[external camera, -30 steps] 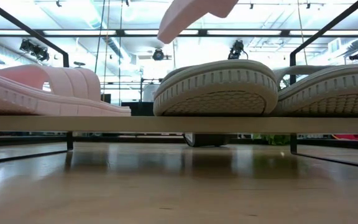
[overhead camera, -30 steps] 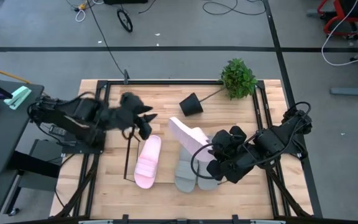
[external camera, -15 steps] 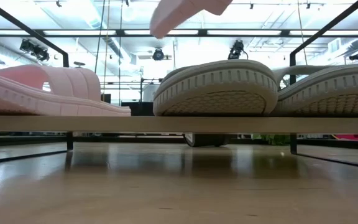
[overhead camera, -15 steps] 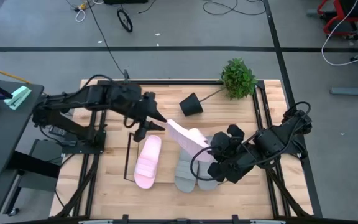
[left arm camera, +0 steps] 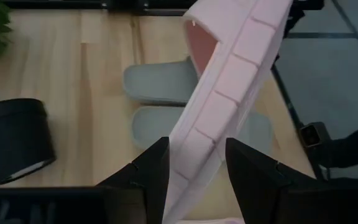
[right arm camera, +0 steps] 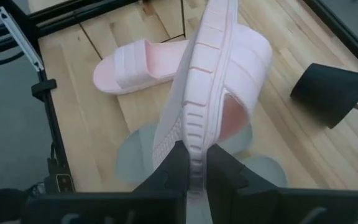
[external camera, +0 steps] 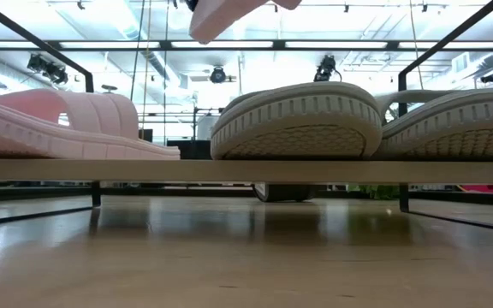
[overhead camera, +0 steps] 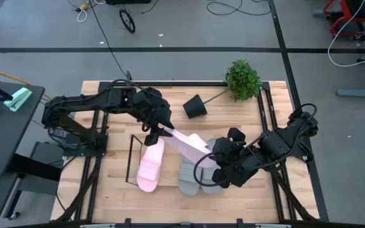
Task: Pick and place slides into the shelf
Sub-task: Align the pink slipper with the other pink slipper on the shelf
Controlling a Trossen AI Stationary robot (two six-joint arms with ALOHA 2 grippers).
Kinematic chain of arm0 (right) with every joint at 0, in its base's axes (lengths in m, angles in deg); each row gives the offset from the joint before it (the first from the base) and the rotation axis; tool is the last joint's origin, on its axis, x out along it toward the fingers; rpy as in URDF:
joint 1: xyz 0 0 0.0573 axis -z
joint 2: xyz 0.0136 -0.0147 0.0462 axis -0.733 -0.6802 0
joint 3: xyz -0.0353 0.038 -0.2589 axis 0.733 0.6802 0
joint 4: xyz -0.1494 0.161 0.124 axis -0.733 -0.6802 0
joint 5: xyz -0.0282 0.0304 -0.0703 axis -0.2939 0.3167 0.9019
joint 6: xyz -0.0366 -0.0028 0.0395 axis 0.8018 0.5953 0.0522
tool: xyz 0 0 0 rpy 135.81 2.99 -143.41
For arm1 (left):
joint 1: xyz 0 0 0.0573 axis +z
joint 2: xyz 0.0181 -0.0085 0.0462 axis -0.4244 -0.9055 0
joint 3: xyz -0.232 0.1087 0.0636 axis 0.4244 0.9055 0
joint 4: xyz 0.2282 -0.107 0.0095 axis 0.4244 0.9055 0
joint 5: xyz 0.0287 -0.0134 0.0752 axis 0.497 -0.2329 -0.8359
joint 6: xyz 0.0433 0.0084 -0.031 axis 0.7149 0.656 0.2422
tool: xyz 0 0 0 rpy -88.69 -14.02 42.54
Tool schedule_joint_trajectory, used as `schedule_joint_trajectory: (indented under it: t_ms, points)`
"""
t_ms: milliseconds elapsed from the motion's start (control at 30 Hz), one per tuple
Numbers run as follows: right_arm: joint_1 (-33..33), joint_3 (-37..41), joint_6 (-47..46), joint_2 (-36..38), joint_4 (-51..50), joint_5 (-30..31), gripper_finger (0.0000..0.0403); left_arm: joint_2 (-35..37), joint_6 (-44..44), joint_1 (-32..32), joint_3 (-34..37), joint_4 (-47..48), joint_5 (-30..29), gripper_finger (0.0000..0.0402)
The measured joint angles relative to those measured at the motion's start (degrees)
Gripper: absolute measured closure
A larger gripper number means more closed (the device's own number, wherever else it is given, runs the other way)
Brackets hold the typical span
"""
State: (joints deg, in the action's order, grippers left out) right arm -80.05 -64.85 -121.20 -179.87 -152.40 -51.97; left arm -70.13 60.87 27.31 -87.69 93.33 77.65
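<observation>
The sole of the lifted pink slide lies at a slant across my left gripper's fingers, so I should open them, turn them in line with the sole, and then close on its heel end point(left arm camera: 188, 171).
A pale pink slide point(overhead camera: 189, 142) hangs in the air over the shelf and slants up from my right gripper point(overhead camera: 218, 158), which is shut on it. My left gripper point(left arm camera: 197, 171) is open at the slide's other end point(overhead camera: 168, 132), away from the strap, with one finger on each side of the sole. In the low view this slide point(external camera: 229, 12) shows at the top. Another pink slide point(overhead camera: 151, 163) and two grey slides point(overhead camera: 189, 177) point(overhead camera: 211, 182) lie flat, side by side, on the pale wooden board of the shelf point(overhead camera: 130, 158). My right gripper pinches the side edge of the pink slide's sole point(right arm camera: 195, 149) between its two fingers, at the end nearer the strap point(right arm camera: 248, 68). The slide is lifted clear and juts away from the fingers on its edge, toward the left arm. My left gripper's fingers point(left arm camera: 151, 171) flank the sole's free end point(left arm camera: 197, 146); whether they touch it I cannot tell.
A small black pot point(overhead camera: 195, 106) lies tipped on the far part of the table, its green plant point(overhead camera: 243, 79) near the far right corner. Black rails point(overhead camera: 266, 101) run round the table. Bare wood point(overhead camera: 116, 107) lies to the left of the shelf.
My left arm has swung from the table's left side toward the held slide, and its fingers now stand around the slide's free end. The slide has shifted a little toward the left, still held by my right gripper.
</observation>
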Motion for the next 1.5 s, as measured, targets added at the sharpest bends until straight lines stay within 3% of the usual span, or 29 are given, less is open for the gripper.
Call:
schedule_joint_trajectory:
  t_ms: [133,333,600,900,1000,1133,1200,1333,1500]
  points:
    - [0.0,0.02,2.98,0.0,1.24,-1.14,0.0369,-0.3,1.08,0.28,0.02,0.63,4.29,0.0239]
    - [0.17,0.02,8.99,0.0,5.11,-3.21,0.0369,-0.34,1.06,1.4,0.0,1.18,4.95,0.0239]
    - [0.2,0.02,9.18,0.0,5.16,-2.97,0.037,-0.34,-0.97,2.7,0.0,-0.13,-0.26,0.0239]
    - [0.17,0.02,10.1,0.0,5.22,-3.22,0.037,-0.34,-5.34,3.59,0.0,2.62,-0.49,0.0238]
    - [0.15,0.02,10.88,0.0,5.31,-3.53,0.037,-0.34,-6.27,4.76,0.0,6.0,0.6,0.0222]
    - [0.15,0.02,11.72,0.0,5.53,-3.59,0.037,-0.34,-6.18,5.52,0.02,7.61,1.24,0.0171]
    - [0.15,0.02,12.17,0.0,5.42,-3.82,0.037,-0.34,-6.11,5.51,0.02,7.32,3.58,0.0141]
    - [0.14,0.02,12.93,0.0,5.22,-3.95,0.037,-0.34,-7.32,5.76,0.02,7.3,14.07,0.0093]
    - [0.13,0.02,13.31,0.0,5.32,-4.67,0.037,-0.34,-7.59,5.73,0.02,6.89,24.94,0.007]
